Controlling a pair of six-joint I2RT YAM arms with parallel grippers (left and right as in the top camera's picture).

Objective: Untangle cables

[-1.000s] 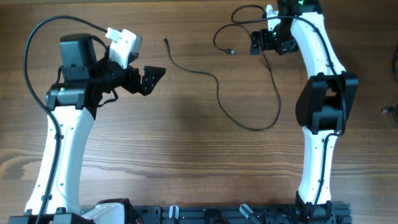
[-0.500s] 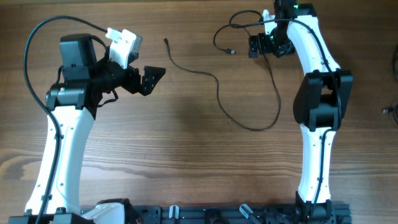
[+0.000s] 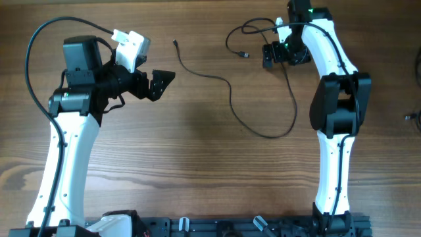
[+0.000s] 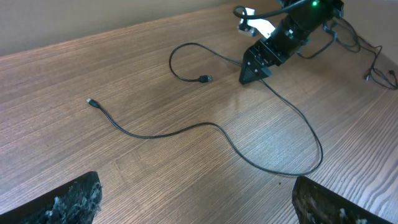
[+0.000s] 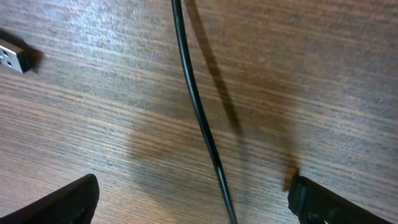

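My right gripper will grip the thin black cable at the bend (image 3: pixel 228 81) between its small back plug and front loop, with both parts of the cable held together.
A thin black cable (image 3: pixel 230 89) lies in long loops on the wooden table, from a small plug (image 3: pixel 175 43) at the back across to under my right gripper (image 3: pixel 268 54). A second loop with a plug (image 3: pixel 245 55) lies just left of that gripper. In the right wrist view the cable (image 5: pixel 198 118) runs straight between my open fingers (image 5: pixel 199 205), close over the table, and a USB plug (image 5: pixel 12 56) lies at the left. My left gripper (image 3: pixel 161 82) is open and empty, left of the cables. The left wrist view shows the cable (image 4: pixel 211 126), both plugs and my right gripper (image 4: pixel 252 70).
The robot's own thicker black cables hang around both arms (image 3: pixel 39 39). More thin cords lie at the far right edge of the table (image 3: pixel 411 117), also in the left wrist view (image 4: pixel 379 68). Bare wood (image 3: pixel 164 164) lies between the arms.
My right gripper has moved a little left and toward the front, lower over the cable. The left arm and the cable loops have not moved.
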